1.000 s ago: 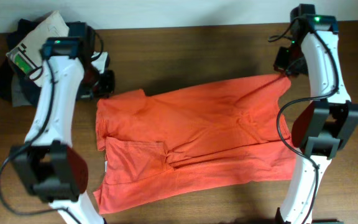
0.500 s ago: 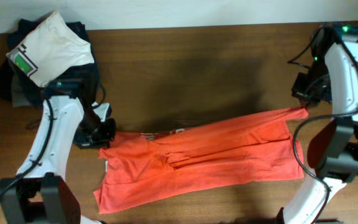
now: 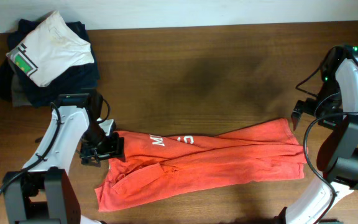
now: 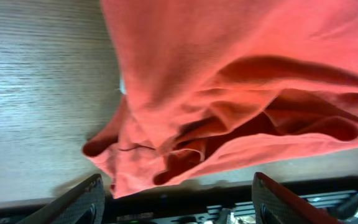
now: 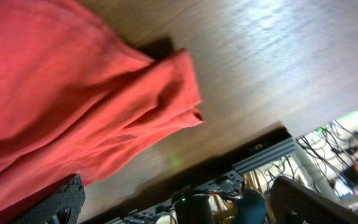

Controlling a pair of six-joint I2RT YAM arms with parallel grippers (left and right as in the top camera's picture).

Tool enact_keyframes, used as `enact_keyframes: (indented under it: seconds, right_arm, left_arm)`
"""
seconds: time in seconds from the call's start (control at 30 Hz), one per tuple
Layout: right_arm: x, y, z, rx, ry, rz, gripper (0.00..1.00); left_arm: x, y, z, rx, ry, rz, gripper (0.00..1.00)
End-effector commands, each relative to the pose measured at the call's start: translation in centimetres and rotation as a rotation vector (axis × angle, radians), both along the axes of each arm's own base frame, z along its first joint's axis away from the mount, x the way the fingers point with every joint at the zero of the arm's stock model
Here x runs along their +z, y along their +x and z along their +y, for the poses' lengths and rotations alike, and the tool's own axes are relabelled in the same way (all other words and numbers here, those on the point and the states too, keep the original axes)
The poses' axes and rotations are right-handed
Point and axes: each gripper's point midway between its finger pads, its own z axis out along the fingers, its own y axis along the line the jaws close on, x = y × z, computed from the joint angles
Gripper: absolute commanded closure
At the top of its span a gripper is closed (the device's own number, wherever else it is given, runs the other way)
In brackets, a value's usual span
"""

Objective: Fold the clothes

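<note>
The T-shirt's plain end is too close to my right gripper to fold inward, so next my left gripper pulls the T-shirt over by its lettered end (image 3: 133, 147) first.
The orange-red T-shirt (image 3: 216, 162) lies folded lengthwise across the front of the table, with white lettering (image 3: 160, 141) showing near its left end. My left gripper (image 3: 104, 149) stands open at the shirt's left end. In the left wrist view the bunched cloth (image 4: 229, 74) lies just ahead of the left gripper (image 4: 182, 202), with nothing pinched between the fingers (image 4: 79, 199). My right gripper (image 3: 297, 115) is open just off the shirt's upper right corner. The right wrist view has the shirt (image 5: 55, 93) on the wood in front of the right gripper (image 5: 185, 205), apart from it.
A pile of dark navy garments (image 3: 73, 78) topped by a white shirt with a green patch (image 3: 48, 46) sits at the back left corner. The table's front edge, a metal frame and cables (image 5: 328, 149) show in the right wrist view.
Both grippers pulled the shirt's far edge towards the front, folding it over, then opened and let go. The white lettering came into view.
</note>
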Motion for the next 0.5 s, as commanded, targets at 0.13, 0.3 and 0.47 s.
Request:
enact_keyframes:
  seconds: [0.13,0.3,0.47]
  right_arm:
    - [-3.3,-1.1,7.0,0.184,0.134,0.04,0.83]
    - [-7.0,-0.4,12.5,0.336,0.174,-0.019,0.96]
    - [-11.4,-0.8,14.1,0.361,0.193,-0.086,0.86]
  left_arm:
    - [-0.2,0.8,-7.9,-0.167,-0.238,-0.09,0.99]
    - [-2.2,0.6,-9.6,-0.174,-0.275,-0.123,0.99]
    - [-5.0,-0.3,-9.0,-0.147,-0.265,-0.064,0.99]
